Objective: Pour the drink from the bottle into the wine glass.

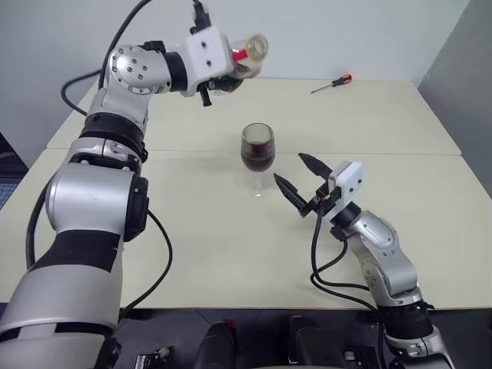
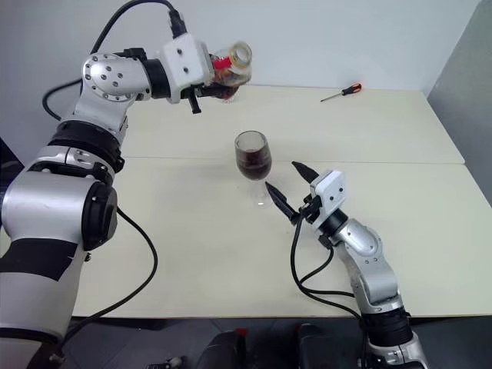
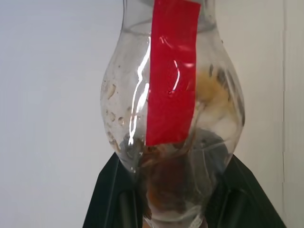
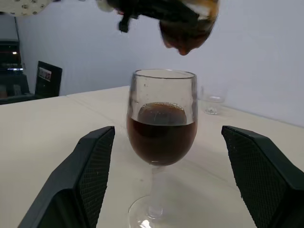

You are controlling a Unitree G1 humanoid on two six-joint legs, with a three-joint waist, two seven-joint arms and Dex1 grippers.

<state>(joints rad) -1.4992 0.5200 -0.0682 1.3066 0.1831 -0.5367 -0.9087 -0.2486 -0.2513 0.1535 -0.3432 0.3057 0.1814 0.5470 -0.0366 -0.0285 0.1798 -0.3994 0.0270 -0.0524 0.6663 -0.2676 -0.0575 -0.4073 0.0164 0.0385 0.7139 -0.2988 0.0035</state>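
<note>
The robot's left gripper needs to set the bottle down this side of the table seam (image 1: 157,181), across the wine glass from the right gripper.
My left gripper (image 1: 229,71) is shut on the bottle (image 1: 247,52), a clear plastic one with a red label strip (image 3: 172,71). It holds the bottle high, lying roughly level, above and behind the wine glass (image 1: 257,151). A little brown liquid shows inside the bottle. The stemmed glass stands upright mid-table, its bowl about half full of the dark drink (image 4: 161,135). My right gripper (image 1: 290,169) is open just to the right of the glass. In the right wrist view its fingers (image 4: 90,175) flank the glass without touching it.
A red-handled screwdriver (image 1: 332,83) lies at the far right of the cream table (image 1: 192,254). A short clear tumbler (image 4: 212,99) stands behind the wine glass, under the raised left hand. A seam runs across the tabletop just behind the glass.
</note>
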